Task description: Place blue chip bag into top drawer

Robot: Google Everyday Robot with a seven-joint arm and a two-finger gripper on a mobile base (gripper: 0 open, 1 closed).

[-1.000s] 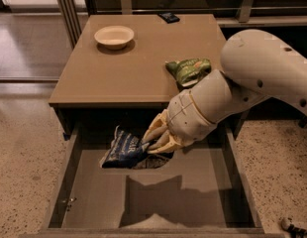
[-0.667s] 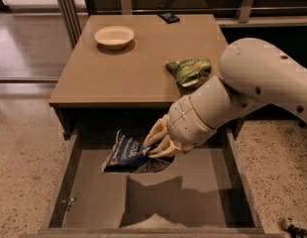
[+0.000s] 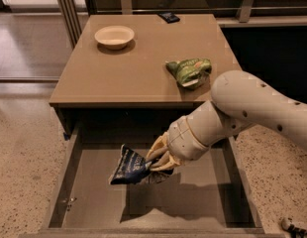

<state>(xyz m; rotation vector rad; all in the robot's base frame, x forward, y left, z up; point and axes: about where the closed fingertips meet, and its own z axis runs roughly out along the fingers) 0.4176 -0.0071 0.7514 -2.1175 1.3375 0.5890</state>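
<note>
Next, I should lower the blue chip bag to the shadowed middle of the top drawer's flat bottom (image 3: pixel 144 189) before I release it. The bag is still held well above that bottom now, so it's too early to let go.
The blue chip bag (image 3: pixel 127 166) is dark navy foil with white lettering and hangs crumpled over the open top drawer (image 3: pixel 94 192). My gripper (image 3: pixel 156 162) is shut on the bag's right end and holds it well above the drawer's flat bottom, over the middle of the drawer. The white arm comes in from the right and casts a shadow on the drawer floor. The bag's underside is hidden.
A green snack bag (image 3: pixel 189 71) lies on the tabletop near the right front edge. A shallow cream bowl (image 3: pixel 114 35) stands at the back left. A small dark object (image 3: pixel 169 17) lies at the back edge. Metal posts stand behind the table.
The gripper with the blue chip bag has moved slightly down and forward over the drawer. The arm has swung a little lower.
</note>
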